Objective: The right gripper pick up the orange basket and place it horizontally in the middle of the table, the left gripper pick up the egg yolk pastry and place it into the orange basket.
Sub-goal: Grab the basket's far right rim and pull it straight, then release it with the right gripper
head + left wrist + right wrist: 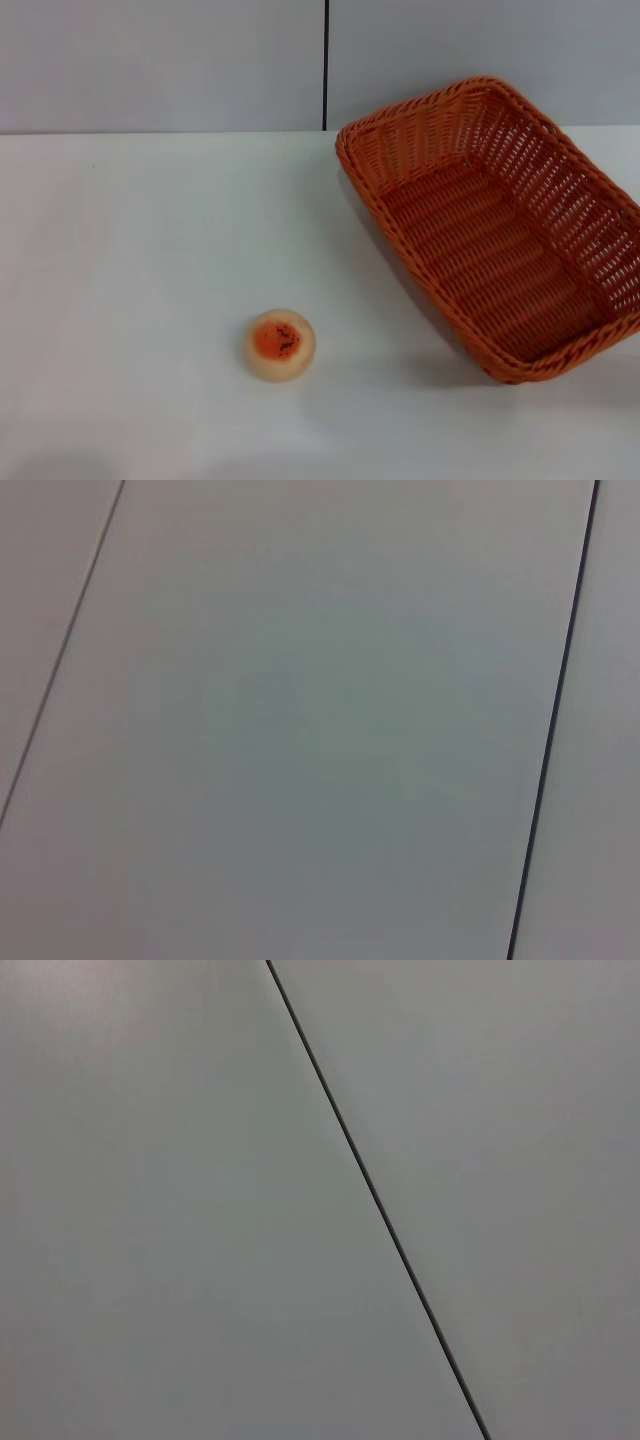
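The orange basket has a long rim on its side farther from the egg yolk pastry. My right gripper will close on the middle of the orange basket's long rim (611, 185) there.
The orange basket (500, 225) lies on the white table (130, 260) at the right, turned at a slant with one corner near the back wall, and it holds nothing. The egg yolk pastry (281, 344), a small pale ball with an orange speckled top, sits on the table in front, left of the basket and well apart from it. Neither the left gripper nor the right gripper shows in any view. Both wrist views show only plain grey panels crossed by thin dark seams.
A grey wall with a vertical dark seam (325, 65) stands behind the table. The basket's right end reaches the edge of the head view. Bare tabletop spreads to the left and in front of the pastry.
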`<state>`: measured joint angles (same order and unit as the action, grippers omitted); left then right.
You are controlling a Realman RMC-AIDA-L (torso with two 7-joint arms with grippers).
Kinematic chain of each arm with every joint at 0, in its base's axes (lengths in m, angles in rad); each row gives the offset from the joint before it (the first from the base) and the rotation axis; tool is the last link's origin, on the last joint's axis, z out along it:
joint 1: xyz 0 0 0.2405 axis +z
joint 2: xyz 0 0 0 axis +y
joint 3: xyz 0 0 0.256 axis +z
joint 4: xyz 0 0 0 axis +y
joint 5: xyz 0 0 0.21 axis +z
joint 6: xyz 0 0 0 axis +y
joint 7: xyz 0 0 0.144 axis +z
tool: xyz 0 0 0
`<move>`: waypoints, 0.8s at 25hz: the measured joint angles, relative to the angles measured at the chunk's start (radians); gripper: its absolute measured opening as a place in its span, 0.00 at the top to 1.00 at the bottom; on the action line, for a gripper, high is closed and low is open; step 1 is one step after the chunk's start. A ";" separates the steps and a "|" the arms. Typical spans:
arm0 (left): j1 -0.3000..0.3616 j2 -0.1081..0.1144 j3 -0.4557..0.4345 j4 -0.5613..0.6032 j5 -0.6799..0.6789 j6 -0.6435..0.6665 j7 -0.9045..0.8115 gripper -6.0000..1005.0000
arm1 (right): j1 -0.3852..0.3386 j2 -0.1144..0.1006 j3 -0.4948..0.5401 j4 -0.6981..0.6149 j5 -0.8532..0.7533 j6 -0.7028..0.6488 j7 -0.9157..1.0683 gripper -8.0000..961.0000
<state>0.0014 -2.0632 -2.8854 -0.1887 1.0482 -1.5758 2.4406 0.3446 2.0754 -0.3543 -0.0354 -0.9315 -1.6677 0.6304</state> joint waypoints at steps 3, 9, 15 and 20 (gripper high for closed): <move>0.000 0.000 0.000 0.000 0.000 0.000 0.000 0.16 | 0.003 0.000 0.000 0.000 -0.003 0.005 0.000 0.15; 0.000 0.000 -0.002 0.002 -0.003 -0.001 0.000 0.16 | 0.004 0.000 0.000 0.000 -0.003 0.007 0.000 0.16; -0.001 0.000 0.000 0.001 -0.004 -0.001 0.000 0.16 | 0.002 0.000 -0.002 0.000 -0.003 0.007 0.000 0.16; -0.001 0.000 0.001 -0.001 -0.002 -0.006 0.000 0.16 | -0.004 0.000 -0.002 0.002 -0.003 0.007 0.000 0.17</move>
<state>0.0003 -2.0632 -2.8839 -0.1896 1.0463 -1.5819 2.4406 0.3410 2.0754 -0.3563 -0.0334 -0.9343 -1.6603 0.6305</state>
